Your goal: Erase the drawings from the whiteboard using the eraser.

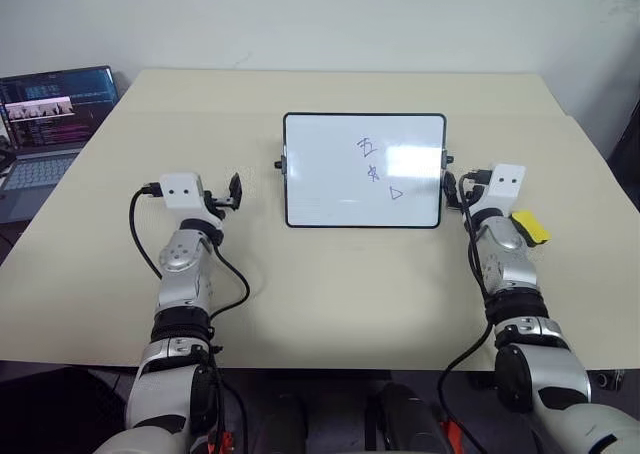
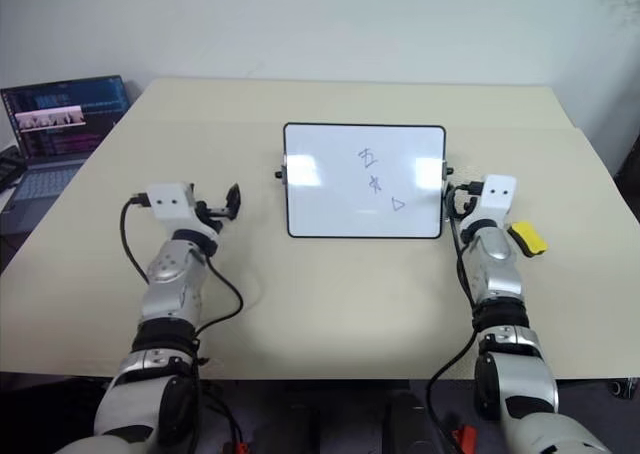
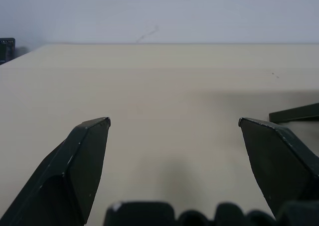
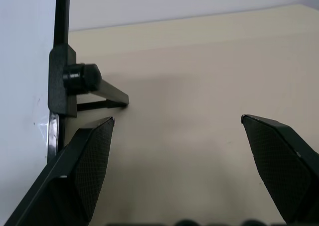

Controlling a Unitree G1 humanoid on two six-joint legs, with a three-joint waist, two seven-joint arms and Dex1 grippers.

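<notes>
My right gripper will grip the yellow-and-black eraser at the narrow middle (image 1: 531, 227), with its fingers along the eraser's long sides.
The whiteboard (image 1: 320, 174) stands propped on the table's middle, black-framed, with a knob (image 4: 79, 77) on its short side. Three small blue drawings (image 1: 374, 173) sit on its right half: two scribbles and a little triangle (image 1: 397, 193). The yellow-and-black eraser (image 1: 530, 227) lies on the table just right of my right forearm. My right gripper (image 1: 462, 184) is open and empty beside the board's right edge, one finger (image 4: 84, 166) close to the frame. My left gripper (image 1: 235, 192) is open and empty over bare table, left of the board.
An open laptop (image 1: 50, 124) sits at the table's far left corner. A glare patch (image 1: 412, 160) shines on the board's right side. The beige table (image 1: 330, 284) stretches around the board, its front edge near my elbows. Cables loop from both wrists.
</notes>
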